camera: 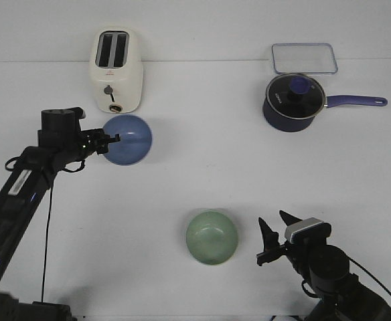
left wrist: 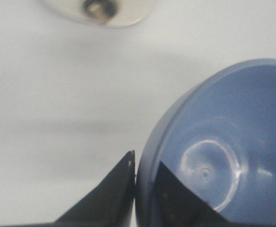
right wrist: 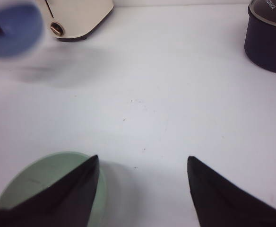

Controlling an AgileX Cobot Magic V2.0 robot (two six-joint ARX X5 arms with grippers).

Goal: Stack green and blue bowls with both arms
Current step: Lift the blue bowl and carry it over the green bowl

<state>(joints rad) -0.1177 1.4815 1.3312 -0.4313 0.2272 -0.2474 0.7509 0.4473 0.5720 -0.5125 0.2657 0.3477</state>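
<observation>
I will let go of the blue bowl with my left gripper inside the upright green bowl [camera: 213, 238] near the front centre of the table. The blue bowl is tilted in front of the toaster.
The periwinkle blue bowl [camera: 129, 139] is tilted and held off the table in front of the toaster. My left gripper [camera: 110, 140] is shut on its rim, one finger inside and one outside, as the left wrist view shows on the blue bowl [left wrist: 223, 142]. The pale mint green bowl [camera: 212, 237] sits upright on the table near the front centre. My right gripper [camera: 276, 235] is open and empty just to the right of it. In the right wrist view one finger overlaps the green bowl [right wrist: 34, 182].
A cream toaster [camera: 116, 70] stands at the back left. A dark blue lidded saucepan [camera: 292, 100] with its handle pointing right stands at the back right, with a clear lidded box [camera: 304, 57] behind it.
</observation>
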